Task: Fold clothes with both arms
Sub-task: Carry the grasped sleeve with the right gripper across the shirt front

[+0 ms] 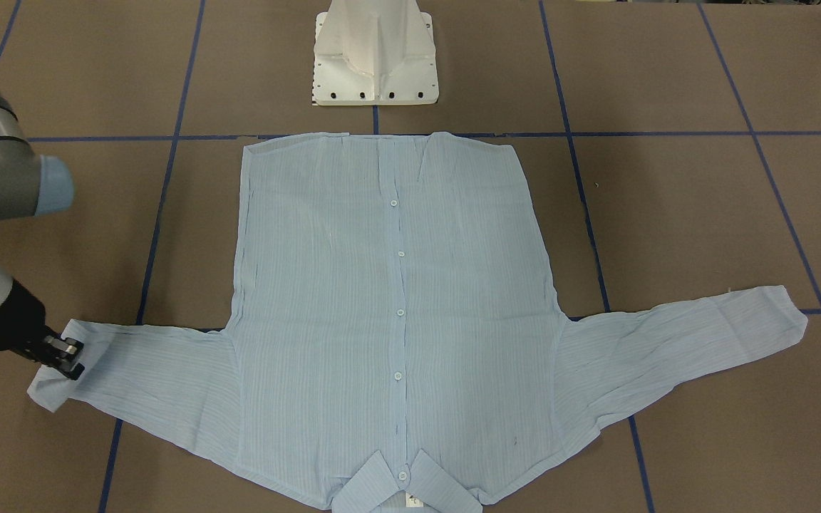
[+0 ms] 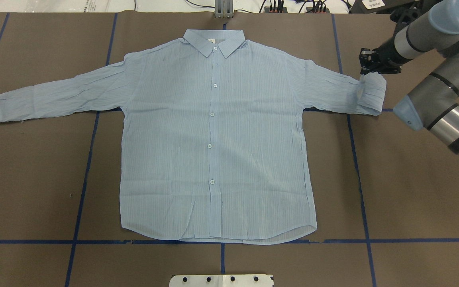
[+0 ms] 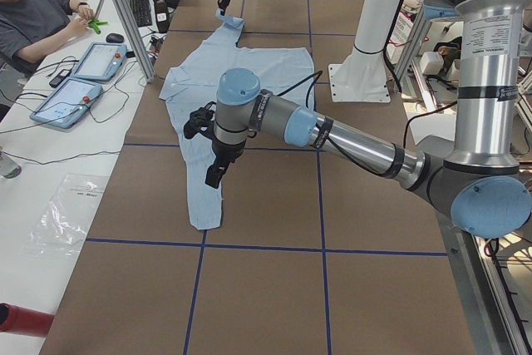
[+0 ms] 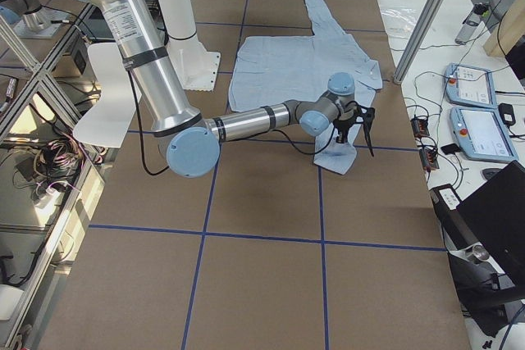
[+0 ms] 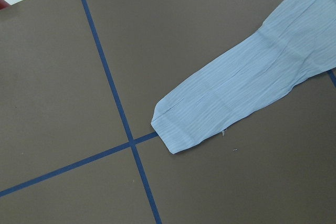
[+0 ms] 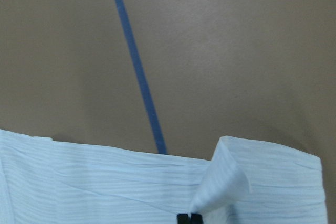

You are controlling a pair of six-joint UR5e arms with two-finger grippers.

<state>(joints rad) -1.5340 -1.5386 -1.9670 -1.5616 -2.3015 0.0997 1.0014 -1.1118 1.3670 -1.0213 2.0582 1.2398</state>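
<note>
I will use my right gripper to let go of the cuff, now lifted a little, on the shirt point(image 1: 479, 311), between the middle button and the armpit of the other sleeve.
The light-blue shirt point(image 2: 213, 139) lies flat and buttoned on the brown table, collar point(image 2: 214, 40) on the far side, both sleeves spread out. My right gripper point(image 2: 367, 67) is shut on the right sleeve's cuff point(image 2: 373, 91) and has lifted its edge a little. The right wrist view shows the fingertips point(image 6: 189, 217) pinching a raised fold of cuff point(image 6: 226, 179). My left gripper point(image 3: 214, 174) hovers above the left sleeve; I cannot tell whether it is open. That sleeve's cuff point(image 5: 184, 124) lies flat below it in the left wrist view, with no fingers in view.
The white pedestal base point(image 1: 375, 57) stands just behind the shirt's hem. Blue tape lines point(image 2: 357, 159) grid the table. An operator point(image 3: 33, 14) and control tablets point(image 3: 83, 81) are at a side bench beyond the collar side, past an aluminium post point(image 3: 125, 14).
</note>
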